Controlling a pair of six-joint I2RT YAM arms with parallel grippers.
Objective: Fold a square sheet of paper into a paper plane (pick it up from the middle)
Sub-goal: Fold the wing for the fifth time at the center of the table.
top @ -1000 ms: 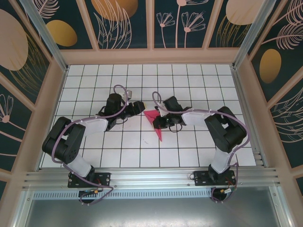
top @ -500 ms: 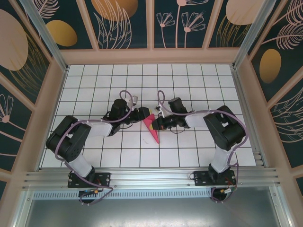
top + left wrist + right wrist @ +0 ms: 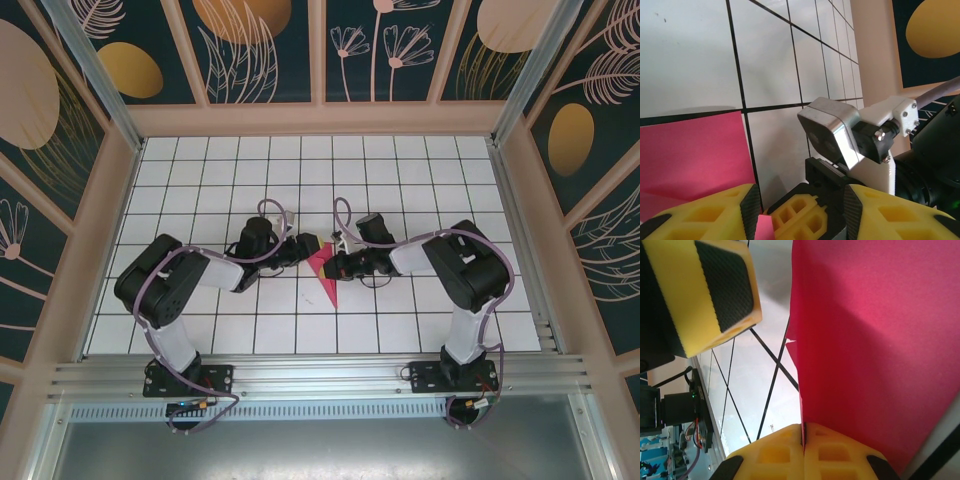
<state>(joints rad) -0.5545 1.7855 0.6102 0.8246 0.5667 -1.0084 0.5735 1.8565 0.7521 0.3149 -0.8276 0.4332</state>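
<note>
My right gripper reaches across the paper to the edge beside my left gripper, so next my right gripper opens and takes the paper's opposite edge (image 3: 931, 432).
The magenta-pink sheet of paper (image 3: 323, 272) is folded into a narrow pointed dart, a paper plane shape, with its tip toward the near edge. My right gripper (image 3: 336, 266) is shut on it, and its yellow fingertips (image 3: 790, 450) pinch the paper's edge (image 3: 865, 340), which stands upright. My left gripper (image 3: 308, 246) is open just left of the paper's wide end. In the left wrist view its black pads (image 3: 751, 210) stand apart around the right gripper's yellow fingertips and a strip of pink paper (image 3: 763, 228). More pink paper (image 3: 695, 150) lies to the left there.
The white grid table (image 3: 400, 180) is bounded by wooden walls (image 3: 320, 118) and an aluminium rail (image 3: 320, 375) at the near edge. The right wrist's silver camera housing (image 3: 832, 132) sits close in front of my left gripper. One left finger (image 3: 715, 290) looms beside the paper.
My left gripper has moved down and slightly right and nearer, close beside the paper and the right gripper. The right gripper has shifted slightly left and nearer, still holding the paper.
</note>
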